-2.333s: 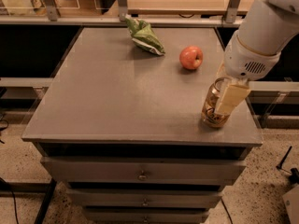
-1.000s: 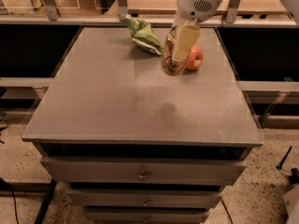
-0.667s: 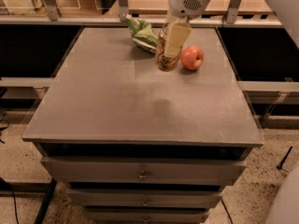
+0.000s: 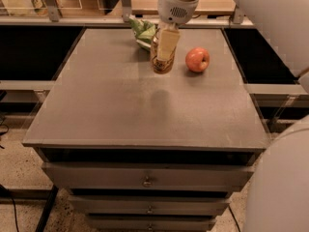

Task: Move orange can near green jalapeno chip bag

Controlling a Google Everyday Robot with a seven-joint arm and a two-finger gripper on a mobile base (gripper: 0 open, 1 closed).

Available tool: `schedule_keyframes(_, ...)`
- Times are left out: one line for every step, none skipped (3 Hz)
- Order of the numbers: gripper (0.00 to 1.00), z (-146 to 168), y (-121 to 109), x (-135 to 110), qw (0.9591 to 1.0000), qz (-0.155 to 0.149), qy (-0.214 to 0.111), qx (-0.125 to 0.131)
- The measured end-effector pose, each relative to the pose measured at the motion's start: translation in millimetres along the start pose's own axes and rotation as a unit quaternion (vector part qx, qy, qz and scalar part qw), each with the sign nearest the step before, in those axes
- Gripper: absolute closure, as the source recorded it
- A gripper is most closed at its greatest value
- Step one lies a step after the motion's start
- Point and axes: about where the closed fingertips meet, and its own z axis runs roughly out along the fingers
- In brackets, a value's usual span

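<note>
I should use my gripper to set the orange can down on the table (image 4: 150, 68) just in front of the green jalapeno chip bag.
My gripper (image 4: 163, 52) is shut on the orange can (image 4: 161, 62) and holds it upright just above the grey table top (image 4: 145, 105), at the far middle. One cream finger (image 4: 167, 44) lies down the can's front. The green jalapeno chip bag (image 4: 142, 32) lies just behind and to the left of the can, close to it, at the table's far edge. The can and gripper hide part of the bag.
A red-orange apple (image 4: 197, 59) sits on the table right of the can. The table is a drawer cabinet with handles (image 4: 147, 181) at the front. My white arm fills the right edge. A wooden counter stands behind the table.
The gripper has carried the can from the table's front right corner to the far middle, past the apple, and it now hangs beside the chip bag.
</note>
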Motion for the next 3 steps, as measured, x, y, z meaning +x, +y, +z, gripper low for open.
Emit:
schedule_keyframes(1.00, 17, -12, -10, 1.0000, 0.002, 0.002, 0.000)
schedule_keyframes(1.00, 31, -21, -19, 1.0000, 0.007, 0.000, -0.004)
schedule_keyframes(1.00, 44, -30, -24, 0.9999, 0.012, 0.001, -0.007)
